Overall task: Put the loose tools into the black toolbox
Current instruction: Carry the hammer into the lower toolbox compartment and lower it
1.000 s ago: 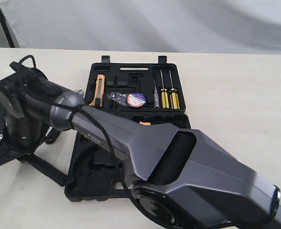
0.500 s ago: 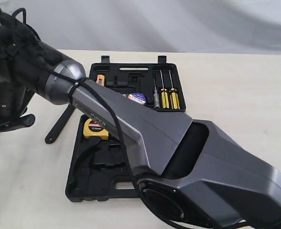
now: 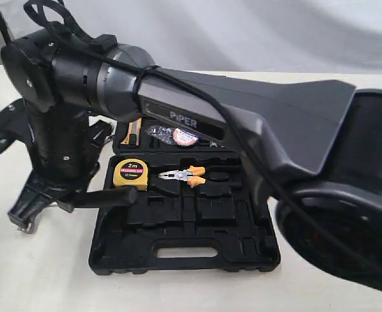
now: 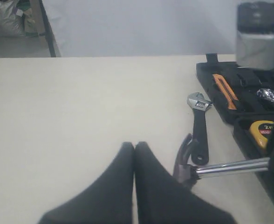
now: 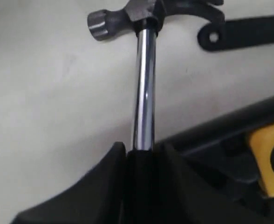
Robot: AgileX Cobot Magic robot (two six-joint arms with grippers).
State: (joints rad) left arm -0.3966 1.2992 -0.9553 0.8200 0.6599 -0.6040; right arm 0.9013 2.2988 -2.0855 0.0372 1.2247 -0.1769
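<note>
My right gripper has the claw hammer by its black handle, and the hammer's head is outside the toolbox. Next, I take the hammer's chrome shaft (image 5: 145, 88) before I seat it.
My right gripper (image 5: 144, 147) is shut on the claw hammer's black handle, where the chrome shaft (image 5: 145, 84) begins. In the exterior view the handle (image 3: 110, 197) sticks out over the left edge of the open black toolbox (image 3: 113, 255). The hammer head (image 4: 183, 165) hangs beside the handle end of the adjustable wrench (image 4: 198, 126), which lies on the table left of the toolbox. A tape roll in clear wrap (image 3: 183, 136) lies in the toolbox's far half. My left gripper (image 4: 134, 145) is shut and empty, well away from the hammer head.
A yellow tape measure (image 3: 130, 175) and orange-handled pliers (image 3: 184, 174) sit in the toolbox's near half. An orange utility knife (image 3: 136, 130) is in the far half. My right forearm (image 3: 256, 123) spans the toolbox's far half, hiding part of it.
My right arm has risen and swung, bringing the hammer's handle end round to the toolbox's left edge. The forearm no longer covers the tape measure and pliers.
</note>
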